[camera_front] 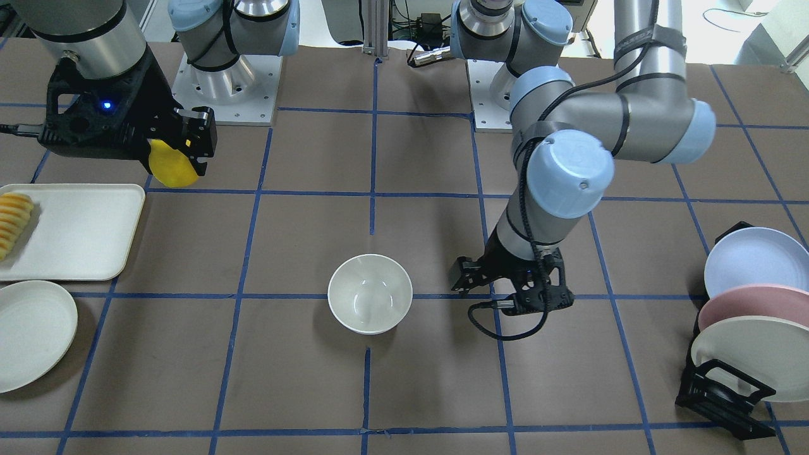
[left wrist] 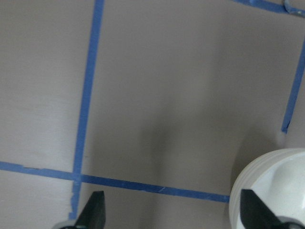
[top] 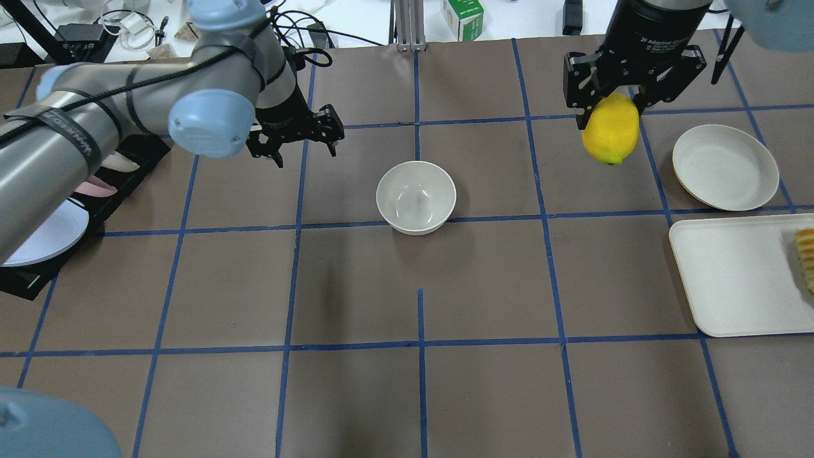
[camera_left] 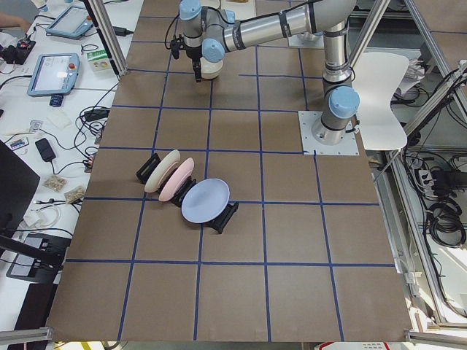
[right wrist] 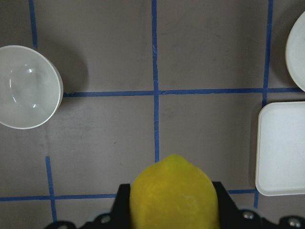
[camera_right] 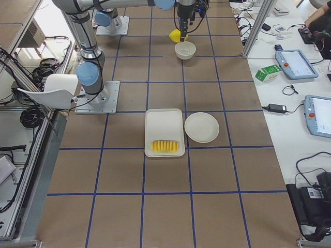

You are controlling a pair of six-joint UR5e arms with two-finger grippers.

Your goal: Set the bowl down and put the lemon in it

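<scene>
My right gripper will set the yellow lemon down and release it on the middle of the off-white bowl's inner bottom [camera_front: 369,306] [right wrist: 24,86].
The off-white bowl [top: 416,197] stands upright and empty at the table's middle; it also shows in the front view [camera_front: 370,293], the right wrist view [right wrist: 27,86] and at the left wrist view's lower right corner [left wrist: 274,188]. My right gripper [top: 612,121] is shut on the yellow lemon [top: 610,129] and holds it in the air, well to the right of the bowl; the lemon also shows in the front view [camera_front: 170,166] and the right wrist view [right wrist: 174,193]. My left gripper [top: 304,145] is open and empty, just left of the bowl, with fingertips [left wrist: 95,210] spread wide.
A shallow white plate [top: 725,166] and a white tray [top: 738,280] with sliced ridged food [top: 805,254] lie at the right. A black rack with pastel plates [camera_front: 752,309] stands on the left side, under my left arm.
</scene>
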